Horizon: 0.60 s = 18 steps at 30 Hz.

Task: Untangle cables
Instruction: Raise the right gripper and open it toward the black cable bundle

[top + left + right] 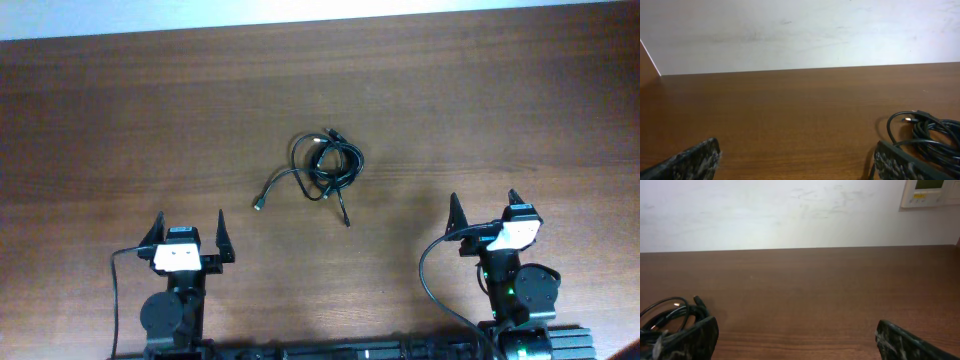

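Observation:
The far side [344, 147] [700, 310] of the cables' tangled bundle, just beside the plug that points toward the white wall, should be gripped next by my right gripper.
The cables [322, 167] lie as a tangled bundle of thin black cords in the middle of the brown wooden table, with plug ends trailing toward the front and left. The bundle also shows at the right edge of the left wrist view [927, 131] and at the left edge of the right wrist view [670, 314]. My left gripper [188, 231] is open and empty, near the front edge, left of and nearer than the bundle. My right gripper [485, 212] is open and empty, to the right of and nearer than the bundle.
The wooden table [130, 120] runs back to a white wall [800, 30]. A wall control panel [932, 192] sits at the top right of the right wrist view. Thick black arm wires [430, 285] loop by the right arm base.

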Each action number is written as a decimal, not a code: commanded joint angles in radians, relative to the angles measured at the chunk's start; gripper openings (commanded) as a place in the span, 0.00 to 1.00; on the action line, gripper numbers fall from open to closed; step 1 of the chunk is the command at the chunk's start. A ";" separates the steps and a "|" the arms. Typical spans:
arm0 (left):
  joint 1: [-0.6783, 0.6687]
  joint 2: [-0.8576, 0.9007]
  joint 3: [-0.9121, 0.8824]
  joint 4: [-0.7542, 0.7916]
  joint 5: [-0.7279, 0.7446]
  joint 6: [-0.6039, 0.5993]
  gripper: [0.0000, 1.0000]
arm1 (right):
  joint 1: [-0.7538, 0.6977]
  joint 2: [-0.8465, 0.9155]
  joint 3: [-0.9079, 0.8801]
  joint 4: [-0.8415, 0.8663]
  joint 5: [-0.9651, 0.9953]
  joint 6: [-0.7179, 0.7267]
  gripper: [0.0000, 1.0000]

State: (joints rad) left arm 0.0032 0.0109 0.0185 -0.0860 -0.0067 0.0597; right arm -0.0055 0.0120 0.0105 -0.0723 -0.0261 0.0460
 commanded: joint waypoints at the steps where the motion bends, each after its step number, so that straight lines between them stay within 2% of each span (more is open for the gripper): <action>1: 0.005 -0.005 -0.010 0.003 0.011 -0.010 0.99 | 0.005 -0.006 -0.005 -0.006 0.004 0.000 0.98; 4: 0.005 -0.005 -0.010 0.003 0.011 -0.010 0.99 | 0.005 -0.006 -0.005 0.026 0.017 -0.022 0.98; 8: 0.005 -0.005 -0.010 0.003 0.011 -0.010 0.99 | 0.005 -0.006 -0.005 0.254 -0.098 0.001 0.98; 11: 0.005 -0.005 -0.010 0.003 0.011 -0.010 0.99 | 0.005 -0.006 -0.005 0.362 -0.013 -0.003 0.98; 12: 0.005 -0.005 -0.010 0.003 0.011 -0.010 0.99 | 0.005 -0.006 -0.005 0.326 0.002 0.000 0.99; 14: 0.005 -0.005 -0.010 0.003 0.011 -0.010 0.99 | 0.005 -0.006 -0.005 0.175 0.039 0.215 0.98; 15: 0.005 -0.005 -0.010 0.003 0.011 -0.010 0.99 | 0.005 -0.006 -0.003 0.184 0.038 0.316 0.99; 18: 0.005 -0.005 -0.010 0.003 0.011 -0.010 0.99 | 0.005 -0.006 0.041 0.183 0.039 0.330 0.99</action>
State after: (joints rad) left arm 0.0032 0.0109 0.0181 -0.0856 -0.0063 0.0597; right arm -0.0055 0.0139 0.0113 0.1074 -0.0036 0.3202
